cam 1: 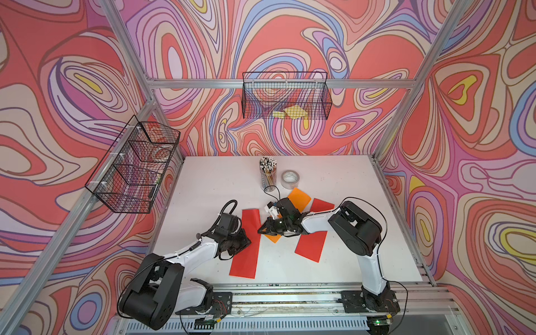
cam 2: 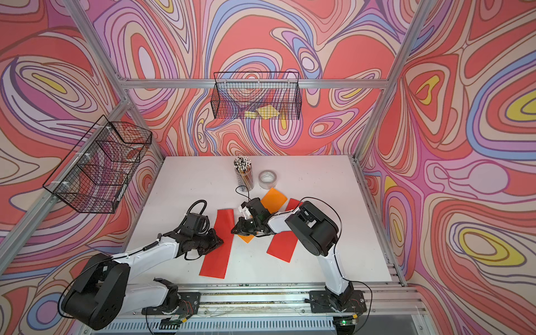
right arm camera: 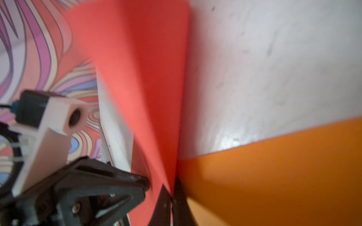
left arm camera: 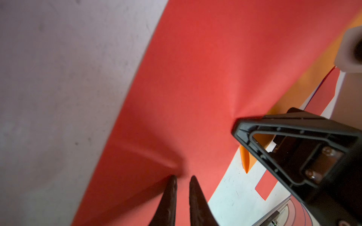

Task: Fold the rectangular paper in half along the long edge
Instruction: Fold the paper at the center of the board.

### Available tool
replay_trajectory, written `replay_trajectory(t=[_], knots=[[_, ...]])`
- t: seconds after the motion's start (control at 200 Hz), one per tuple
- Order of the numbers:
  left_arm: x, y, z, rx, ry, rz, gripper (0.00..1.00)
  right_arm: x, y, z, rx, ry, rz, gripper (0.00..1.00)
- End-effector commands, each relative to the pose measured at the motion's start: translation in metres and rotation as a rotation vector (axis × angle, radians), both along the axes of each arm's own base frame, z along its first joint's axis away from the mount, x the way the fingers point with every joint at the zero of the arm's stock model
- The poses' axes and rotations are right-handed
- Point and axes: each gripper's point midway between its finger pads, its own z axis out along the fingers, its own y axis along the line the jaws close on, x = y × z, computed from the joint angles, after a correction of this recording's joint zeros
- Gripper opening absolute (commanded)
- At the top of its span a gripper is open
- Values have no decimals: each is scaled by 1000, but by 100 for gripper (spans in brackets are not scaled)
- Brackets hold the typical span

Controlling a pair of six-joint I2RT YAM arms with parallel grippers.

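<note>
The red paper's fold is pinched midway by my right gripper while its far end bulges open, so next I open that gripper and pinch the fold (cam 1: pixel 258 213) near its far corner.
The long red rectangular paper (cam 1: pixel 245 255) (cam 2: pixel 216 258) lies lengthwise on the white table, left of centre in both top views. My right gripper (cam 1: pixel 262 230) (cam 2: pixel 235 230) is shut on its right long edge, about midway along. In the right wrist view the jaws (right arm camera: pixel 172 195) meet on the red sheet (right arm camera: pixel 137 78), which curves up from the table. My left gripper (cam 1: pixel 247 242) (left arm camera: pixel 183 179) rests on the paper near the middle of its width. Its fingertips (left arm camera: pixel 173 182) stand a narrow gap apart on the red surface (left arm camera: pixel 195 78), beside a shallow crease.
An orange sheet (cam 1: pixel 300 198) (right arm camera: pixel 274 166) lies under the right arm. A second red sheet (cam 1: pixel 311 243) lies to the right. A pencil cup (cam 1: pixel 268 174) and a tape roll (cam 1: pixel 290 179) stand behind. Wire baskets (cam 1: pixel 285 95) (cam 1: pixel 133 165) hang on the walls.
</note>
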Motion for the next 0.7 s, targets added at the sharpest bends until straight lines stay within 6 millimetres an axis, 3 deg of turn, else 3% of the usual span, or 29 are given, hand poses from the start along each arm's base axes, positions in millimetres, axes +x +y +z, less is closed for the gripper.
replay_trajectory(t=[0.0,0.065,0.22,0.3,0.391,0.501,0.671,0.696], knots=[[-8,5,-10,15,36,10,17,3,-2,-2,-18,-19,-8,0],[-8,4,-10,14,36,7,16,5,-2,-1,-20,-19,-12,0],[-9,4,-10,11,38,5,17,14,-4,1,-18,-16,-41,29],[-9,4,-10,11,37,6,16,20,-6,3,-11,-17,-55,32],[-10,5,-10,11,36,6,17,28,-8,5,-2,-27,-62,26],[-10,4,-10,9,38,6,16,35,-9,9,0,-43,-65,0],[-9,4,-10,8,37,4,16,43,-6,15,6,-56,-60,0],[-10,3,-10,8,37,3,16,45,-5,17,9,-57,-54,5]])
